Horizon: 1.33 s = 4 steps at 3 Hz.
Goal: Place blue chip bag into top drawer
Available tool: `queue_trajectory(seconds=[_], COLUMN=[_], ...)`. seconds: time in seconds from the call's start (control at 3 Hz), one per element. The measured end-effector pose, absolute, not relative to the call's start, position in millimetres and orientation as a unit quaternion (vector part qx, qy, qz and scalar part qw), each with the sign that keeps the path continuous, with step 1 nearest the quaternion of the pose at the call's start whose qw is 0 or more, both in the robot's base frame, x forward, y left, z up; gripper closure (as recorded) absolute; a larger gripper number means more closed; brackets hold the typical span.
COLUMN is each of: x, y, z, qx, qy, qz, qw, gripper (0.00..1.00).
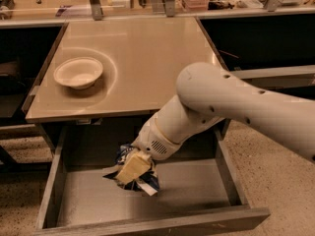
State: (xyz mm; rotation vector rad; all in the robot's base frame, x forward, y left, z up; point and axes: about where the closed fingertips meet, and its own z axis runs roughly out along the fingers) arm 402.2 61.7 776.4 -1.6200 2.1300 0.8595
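My gripper is going to release the blue chip bag on the grey bottom of the top drawer, toward the bowl-side (121, 181).
The top drawer (88, 203) is pulled out below the tan table, its grey bottom showing. My gripper (131, 168) hangs over the middle of the open drawer, its yellowish fingers (133, 165) shut on the blue chip bag (145, 181). The crumpled dark bag with a white edge sticks out under and around the fingers, just above the drawer bottom. My white arm (231, 107) reaches in from the right and hides part of the table's front edge.
A shallow white bowl (78, 73) stands on the left of the tan table top (142, 53). The drawer's side walls (226, 173) rise at left and right. A counter with metal posts and clutter runs along the back.
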Motion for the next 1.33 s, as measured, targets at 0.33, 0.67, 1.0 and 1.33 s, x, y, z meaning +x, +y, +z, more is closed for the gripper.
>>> queue_trajectory(seconds=[0.33, 0.67, 1.0, 1.33], x=[422, 432, 441, 450], y=[86, 101, 110, 112], z=[739, 707, 679, 658], qx=[-0.559, -0.548, -0.535, -0.525], qy=[0.738, 0.736, 0.741, 0.746], qz=[0.325, 0.339, 0.343, 0.342], qw=[0.193, 0.206, 0.218, 0.225], gripper=[1.0, 1.0, 1.0, 1.0])
